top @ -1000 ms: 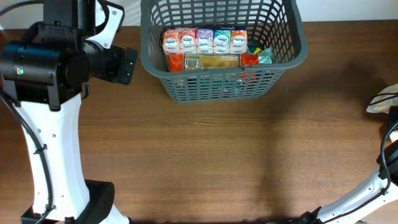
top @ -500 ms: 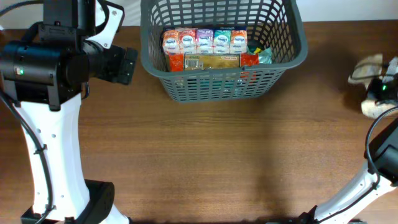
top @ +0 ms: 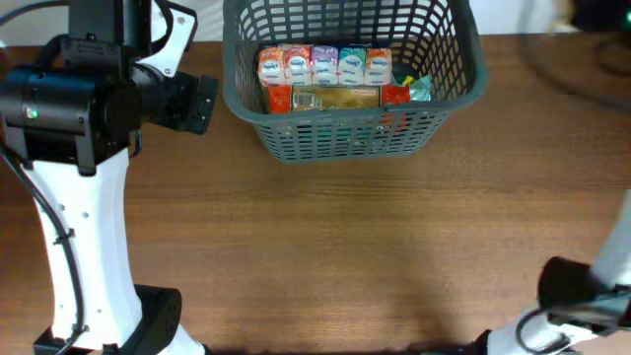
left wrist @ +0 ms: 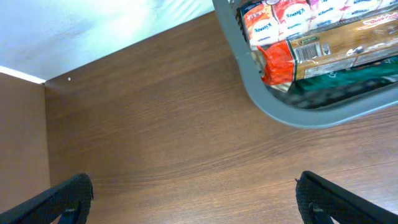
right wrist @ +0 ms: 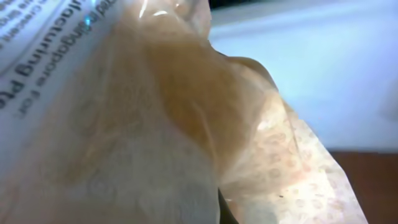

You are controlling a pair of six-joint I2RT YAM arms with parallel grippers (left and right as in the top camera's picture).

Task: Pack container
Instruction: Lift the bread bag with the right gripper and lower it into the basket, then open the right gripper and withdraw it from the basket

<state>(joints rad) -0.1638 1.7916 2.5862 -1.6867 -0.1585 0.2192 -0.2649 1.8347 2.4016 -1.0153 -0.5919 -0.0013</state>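
My right gripper needs to let go of the cream translucent packet on the gold-brown packet inside the container [top: 366,87], against the small cartons.
The dark grey lattice container [top: 347,140] stands at the back middle of the table; its rim also shows in the left wrist view [left wrist: 280,116]. It holds a row of small colourful cartons [top: 323,64], a gold-brown packet [top: 340,97] and a green packet [top: 416,89]. My left gripper [top: 205,104] is open and empty, left of the container; its fingertips hang above bare wood [left wrist: 193,186]. A cream translucent printed packet [right wrist: 155,124] fills the right wrist view and hides the right fingers, which grip it. The right arm is a dark blur [top: 596,12] at the top right.
The left arm's white column [top: 79,237] stands at the left. The right arm's base [top: 582,296] is at the bottom right. The brown wooden table [top: 345,247] stretches in front of the container, and a pale wall lies beyond its far edge [left wrist: 93,31].
The right arm has swung from the right edge up to the far top right corner, carrying the cream packet out of the overhead view. The left arm and container have not moved.
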